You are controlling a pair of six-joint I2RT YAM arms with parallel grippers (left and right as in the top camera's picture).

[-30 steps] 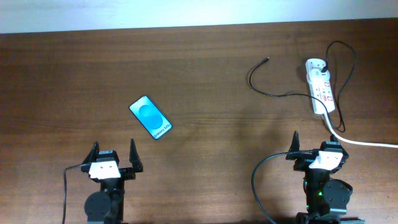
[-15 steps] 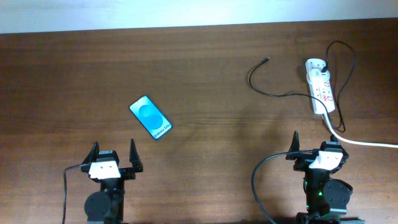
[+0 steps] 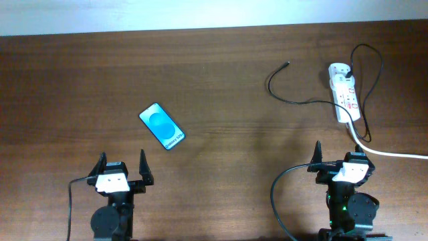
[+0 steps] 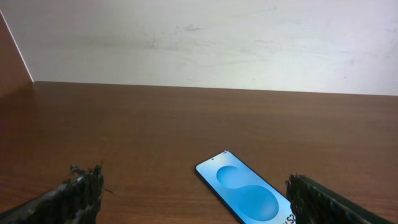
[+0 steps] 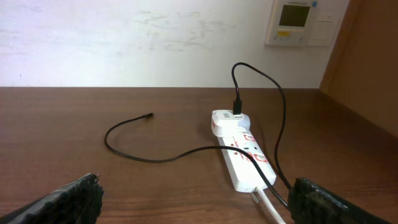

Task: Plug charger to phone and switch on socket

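Note:
Next, I will move my left gripper over to the phone and close it on the phone's two long sides, across the middle of its blue screen [image 3: 161, 125] [image 4: 248, 191].
The phone [image 3: 162, 126] lies flat on the brown table, blue screen up, just beyond my open left gripper [image 3: 121, 166]; it also shows in the left wrist view [image 4: 249, 194], between the open fingers [image 4: 196, 202]. The socket [image 3: 345, 92], a white power strip, lies at the far right; it also shows in the right wrist view [image 5: 240, 149]. The charger's white plug adapter sits in the strip's far end. The charger's black cable [image 3: 291, 100] loops across the strip and ends in a loose connector tip [image 3: 287, 64], which also shows in the right wrist view [image 5: 148, 116]. My right gripper [image 3: 341, 158] is open and empty, short of the strip [image 5: 199, 205].
The strip's thick white cord [image 3: 394, 154] runs off the table's right edge, close to my right gripper. A wall [image 4: 205, 37] stands behind the table's far edge, with a wall panel [image 5: 298, 22] at the upper right.

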